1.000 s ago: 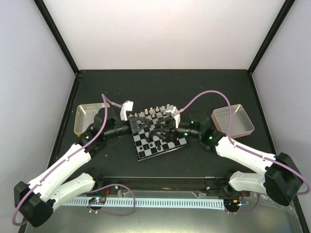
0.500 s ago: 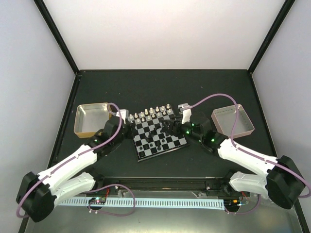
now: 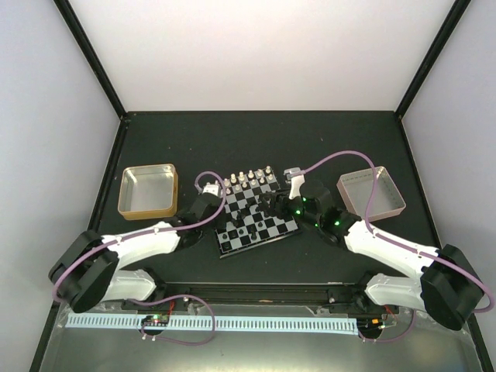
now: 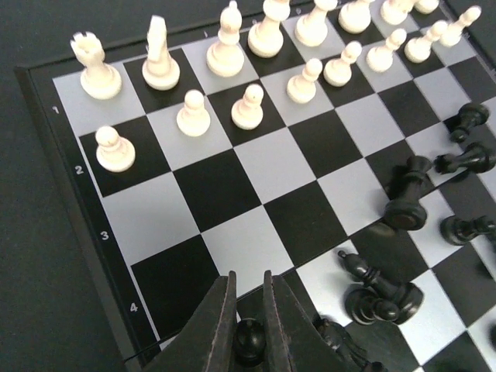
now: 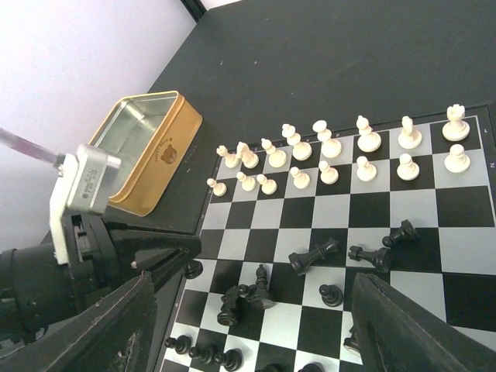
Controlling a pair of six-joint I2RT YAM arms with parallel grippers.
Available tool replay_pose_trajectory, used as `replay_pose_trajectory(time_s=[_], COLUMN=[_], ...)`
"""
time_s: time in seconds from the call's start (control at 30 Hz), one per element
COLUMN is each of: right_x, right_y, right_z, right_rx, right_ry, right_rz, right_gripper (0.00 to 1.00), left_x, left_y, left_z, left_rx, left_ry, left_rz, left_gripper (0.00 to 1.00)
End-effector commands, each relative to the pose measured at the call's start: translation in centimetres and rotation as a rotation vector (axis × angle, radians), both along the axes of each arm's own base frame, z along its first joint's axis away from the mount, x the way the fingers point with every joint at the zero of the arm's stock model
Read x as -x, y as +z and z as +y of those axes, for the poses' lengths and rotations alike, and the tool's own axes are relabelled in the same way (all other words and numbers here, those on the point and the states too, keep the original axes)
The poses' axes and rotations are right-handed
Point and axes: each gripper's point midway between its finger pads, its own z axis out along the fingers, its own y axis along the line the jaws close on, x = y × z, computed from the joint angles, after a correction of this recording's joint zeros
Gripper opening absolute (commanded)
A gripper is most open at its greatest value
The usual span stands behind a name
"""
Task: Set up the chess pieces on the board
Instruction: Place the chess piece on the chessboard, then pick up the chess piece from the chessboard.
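Observation:
The black piece lies crosswise in the fingers of the robot's left gripper, so the robot should first stand it on the board, then take its top (image 4: 249, 339) from above.
The board (image 3: 266, 226) lies between my arms. White chess pieces (image 3: 248, 178) stand in two rows along its far side, also in the left wrist view (image 4: 232, 54) and the right wrist view (image 5: 329, 155). Black pieces (image 5: 314, 256) lie toppled or stand scattered over the middle and near squares (image 4: 380, 291). My left gripper (image 4: 248, 291) is shut on a black bishop (image 4: 249, 341) low at the board's left edge; it also shows in the top view (image 3: 223, 215). My right gripper (image 5: 256, 318) is wide open and empty above the board's right part (image 3: 273, 203).
A gold metal tin (image 3: 147, 191) sits left of the board, also in the right wrist view (image 5: 143, 147). A pinkish tray (image 3: 372, 192) sits to the right. Purple cables loop over both arms. Dark table around the board.
Both grippers were close together over the board. My left arm has pulled back, swung low and now grips a black bishop at the left edge. My right gripper has drawn back to the right.

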Motion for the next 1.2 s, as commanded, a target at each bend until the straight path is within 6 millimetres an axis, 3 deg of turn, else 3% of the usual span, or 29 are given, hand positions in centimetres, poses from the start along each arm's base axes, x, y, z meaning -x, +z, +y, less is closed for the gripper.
replay_pose_trajectory(time_s=[0.0, 0.1, 0.17, 0.33, 0.43, 0.57, 0.77, 0.9, 1.17], right_x=[-0.5, -0.5, -0.5, -0.4, -0.4, -0.4, -0.4, -0.2, -0.2], right_y=[-0.3, -0.3, -0.3, -0.1, -0.1, -0.1, -0.5, -0.9, -0.9], right_z=[-0.6, -0.7, -0.7, -0.7, -0.8, -0.7, -1.0, -0.9, -0.9], right_rx=[0.023, 0.029, 0.028, 0.022, 0.019, 0.016, 0.021, 0.018, 0.020], right_ry=[-0.028, -0.031, -0.032, -0.027, -0.032, -0.031, -0.044, -0.038, -0.031], right_rz=[-0.015, -0.017, -0.017, -0.013, -0.008, -0.002, 0.009, 0.022, 0.016], right_gripper=[0.69, 0.70, 0.69, 0.70, 0.69, 0.69, 0.67, 0.64, 0.62], left_x=[-0.5, -0.1, 0.3, 1.1, 1.6, 2.2, 2.8, 2.5, 2.0], left_y=[-1.0, -1.7, -1.7, 0.1, 1.1, 1.5, 1.6, 0.9, -0.3], left_z=[-0.6, -0.8, -0.9, -0.6, -0.5, -0.8, -1.8, -1.6, -1.8], left_rx=[-0.028, -0.041, -0.042, -0.025, -0.033, -0.019, 0.002, -0.035, -0.041], left_ry=[-0.003, -0.014, -0.015, -0.006, -0.005, -0.030, -0.109, -0.113, -0.107], left_rz=[-0.039, -0.023, -0.009, 0.037, 0.088, 0.171, 0.285, 0.342, 0.390], left_gripper=[0.07, 0.12, 0.21, 0.48, 0.55, 0.56, 0.49, 0.41, 0.37])
